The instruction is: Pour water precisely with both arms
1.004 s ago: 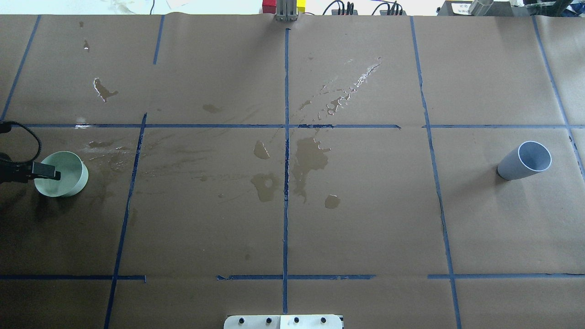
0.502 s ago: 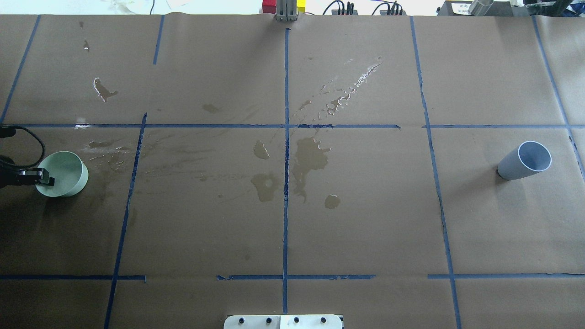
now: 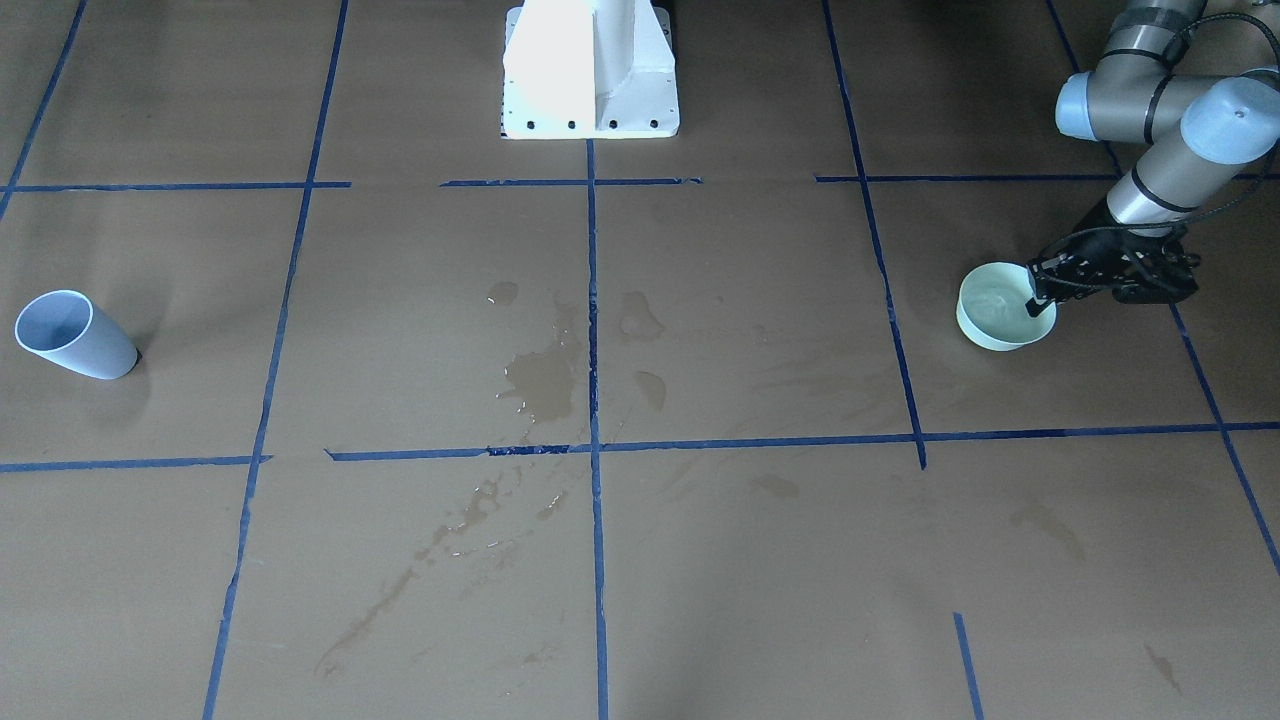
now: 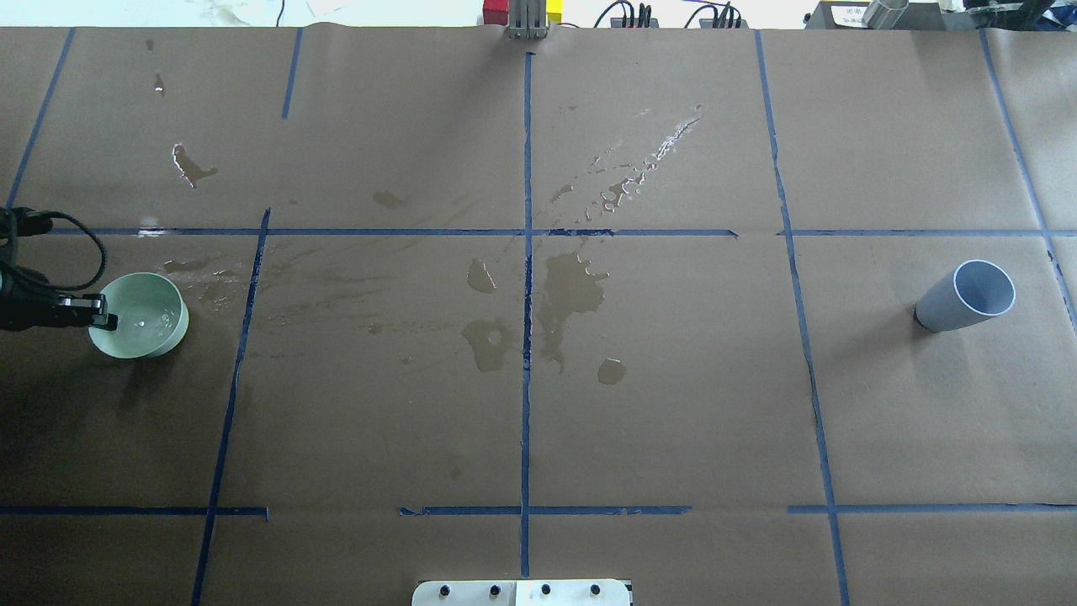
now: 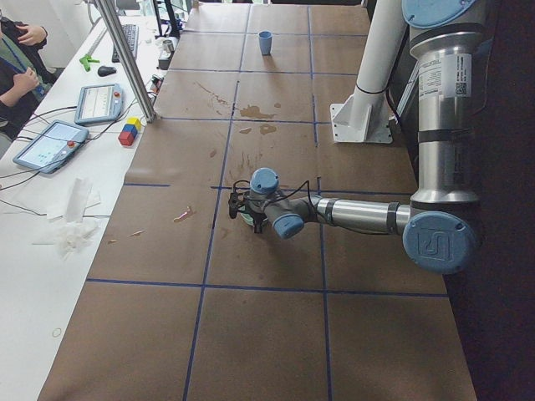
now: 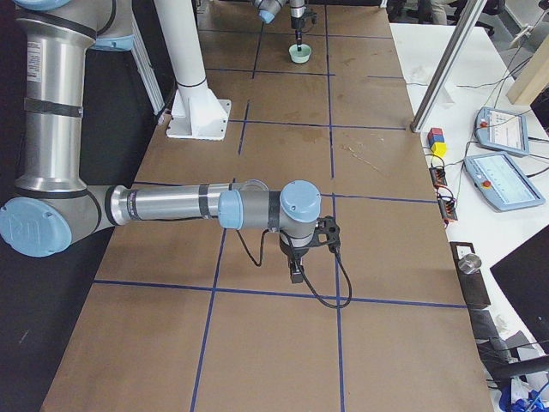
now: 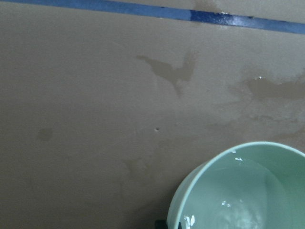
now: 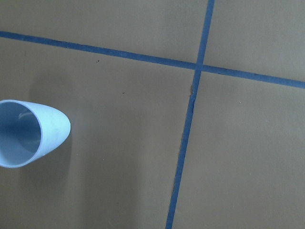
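Observation:
I will use my left gripper to set the mint-green bowl down on the middle blue tape line (image 3: 602, 332) between the wet stains.
A mint-green bowl (image 4: 143, 324) stands at the table's left side, also in the front view (image 3: 995, 318) and the left wrist view (image 7: 238, 191). Water (image 7: 228, 210) shows in it as a faint glossy sheen. My left gripper (image 4: 105, 320) is shut on the bowl's near-left rim, one finger inside, seen from the front too (image 3: 1040, 300). A blue-grey cup (image 4: 963, 296) stands empty at the far right, also in the right wrist view (image 8: 28, 133). My right gripper (image 6: 294, 273) shows only in the exterior right view, hovering near the cup; I cannot tell whether it is open or shut.
Brown paper with a blue tape grid covers the table. Dark wet stains (image 4: 572, 290) and glossy droplets (image 4: 648, 164) lie around the middle. The white pedestal base (image 3: 590, 70) stands at the robot's edge. A metal post (image 4: 526, 21) and tablets (image 6: 502, 180) stand on the far side.
My left gripper came down onto the bowl's rim, then moved to the right and slightly away from the robot with the bowl. The cup has not moved.

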Controlling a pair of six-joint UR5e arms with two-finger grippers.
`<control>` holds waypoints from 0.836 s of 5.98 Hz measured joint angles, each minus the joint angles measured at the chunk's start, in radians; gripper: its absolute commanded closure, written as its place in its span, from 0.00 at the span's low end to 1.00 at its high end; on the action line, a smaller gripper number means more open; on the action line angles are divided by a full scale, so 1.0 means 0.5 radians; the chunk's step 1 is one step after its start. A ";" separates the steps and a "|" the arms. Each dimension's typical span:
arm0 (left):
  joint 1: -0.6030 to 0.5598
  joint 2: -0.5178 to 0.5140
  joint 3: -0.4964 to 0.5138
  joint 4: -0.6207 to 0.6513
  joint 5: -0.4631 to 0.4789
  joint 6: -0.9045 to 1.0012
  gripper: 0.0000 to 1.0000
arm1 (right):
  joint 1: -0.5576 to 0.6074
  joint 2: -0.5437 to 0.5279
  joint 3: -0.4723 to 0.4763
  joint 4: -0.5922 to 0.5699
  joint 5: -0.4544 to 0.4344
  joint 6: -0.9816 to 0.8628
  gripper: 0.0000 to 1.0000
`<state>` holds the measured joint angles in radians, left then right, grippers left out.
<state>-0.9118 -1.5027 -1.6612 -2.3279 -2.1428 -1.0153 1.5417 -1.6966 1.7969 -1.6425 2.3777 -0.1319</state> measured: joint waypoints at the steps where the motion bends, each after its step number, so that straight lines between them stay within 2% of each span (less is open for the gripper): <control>1: 0.000 -0.093 -0.167 0.241 -0.015 -0.009 1.00 | 0.000 0.000 0.001 0.001 0.000 0.000 0.00; 2: 0.004 -0.257 -0.295 0.511 -0.021 -0.057 1.00 | 0.000 0.000 0.002 0.002 0.000 0.000 0.00; 3: 0.066 -0.454 -0.343 0.689 -0.018 -0.206 1.00 | 0.000 0.000 0.002 0.002 0.000 0.000 0.00; 5: 0.357 -0.868 -0.260 0.794 0.081 -0.606 1.00 | 0.000 0.000 0.001 0.000 0.000 -0.001 0.00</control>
<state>-0.7333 -1.9368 -1.7914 -1.9311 -2.1022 -1.3185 1.5417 -1.6966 1.7976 -1.6423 2.3777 -0.1324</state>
